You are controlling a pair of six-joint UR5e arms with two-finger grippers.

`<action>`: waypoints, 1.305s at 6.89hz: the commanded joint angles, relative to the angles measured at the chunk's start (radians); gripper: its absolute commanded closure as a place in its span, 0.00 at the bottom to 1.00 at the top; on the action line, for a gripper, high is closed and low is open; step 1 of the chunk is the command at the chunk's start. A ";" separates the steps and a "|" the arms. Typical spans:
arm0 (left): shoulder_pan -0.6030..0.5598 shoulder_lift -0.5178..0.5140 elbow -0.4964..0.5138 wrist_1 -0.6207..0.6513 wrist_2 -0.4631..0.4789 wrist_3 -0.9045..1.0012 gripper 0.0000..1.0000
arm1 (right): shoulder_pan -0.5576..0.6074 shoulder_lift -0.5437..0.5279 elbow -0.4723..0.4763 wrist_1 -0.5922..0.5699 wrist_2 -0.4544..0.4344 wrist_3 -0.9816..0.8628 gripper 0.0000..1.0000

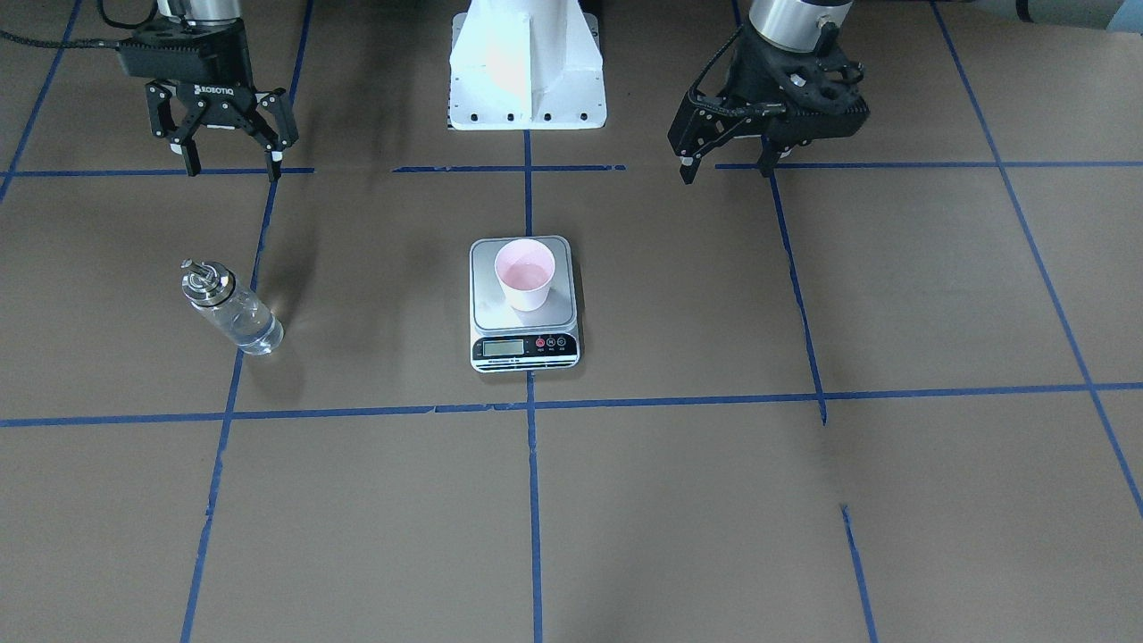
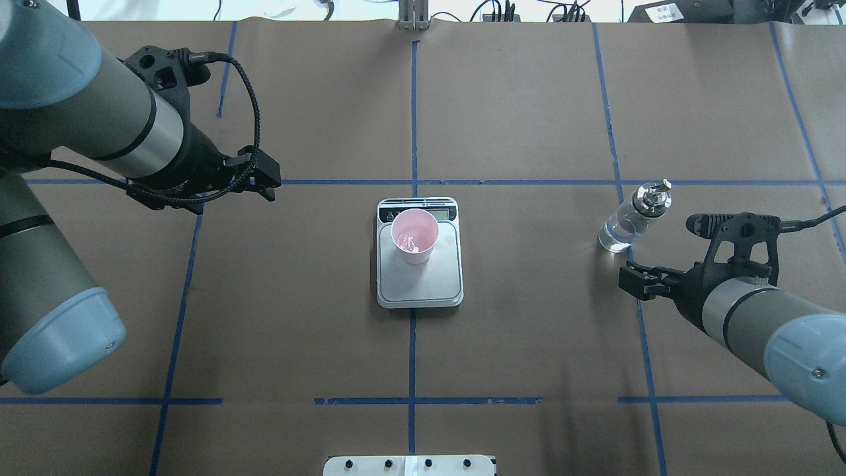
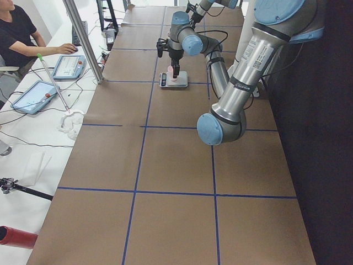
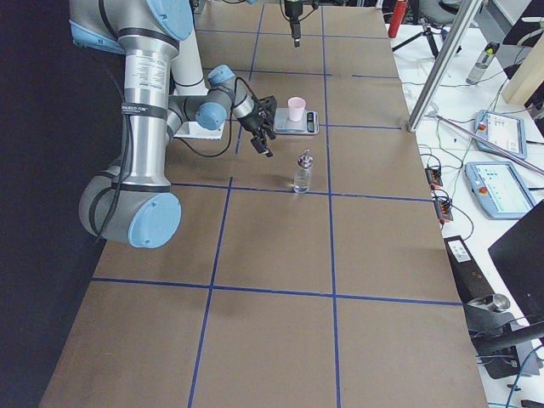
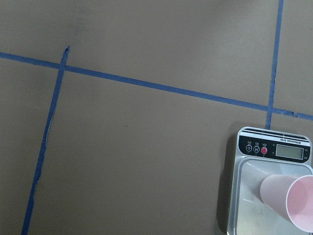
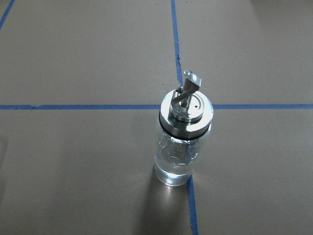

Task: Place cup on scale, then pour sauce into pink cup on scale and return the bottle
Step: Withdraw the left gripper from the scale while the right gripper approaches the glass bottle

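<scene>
My right gripper needs to grip the upper body of the glass bottle [image 1: 231,310] [image 6: 180,150], just below its metal lid, so that the spout stays free for pouring.
The pale pink cup [image 1: 525,273] stands upright on the steel platform of the scale [image 1: 524,345] at the table's middle, and a little clear liquid glints inside it. The glass bottle [image 1: 230,309] with its metal spout stands upright on the table, apart from the scale, with clear sauce [image 6: 172,169] in its lower part. My right gripper [image 1: 232,168] is open and empty, hovering behind the bottle. My left gripper [image 1: 725,170] is open and empty, well off to the scale's other side. The left wrist view shows the cup [image 5: 289,201] and scale [image 5: 247,196] at lower right.
Brown table surface with a blue tape grid [image 1: 532,404]. The robot's white base [image 1: 527,62] stands behind the scale. In the exterior left view an operator [image 3: 19,33] sits by tablets beyond the table's far side.
</scene>
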State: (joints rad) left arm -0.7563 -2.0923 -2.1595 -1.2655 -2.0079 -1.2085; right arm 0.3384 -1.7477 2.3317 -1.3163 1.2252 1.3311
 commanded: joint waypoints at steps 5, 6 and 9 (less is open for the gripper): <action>-0.011 0.059 -0.002 -0.003 0.003 0.055 0.00 | -0.010 -0.046 -0.265 0.436 -0.223 -0.142 0.00; -0.017 0.090 -0.008 0.001 0.003 0.181 0.00 | -0.009 -0.021 -0.279 0.436 -0.239 -0.144 0.00; -0.050 0.126 -0.005 0.003 0.024 0.284 0.00 | -0.012 -0.016 -0.319 0.437 -0.239 -0.170 0.00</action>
State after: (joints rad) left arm -0.7917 -1.9791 -2.1657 -1.2648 -1.9983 -0.9850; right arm 0.3282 -1.7672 2.0391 -0.8802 0.9873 1.1702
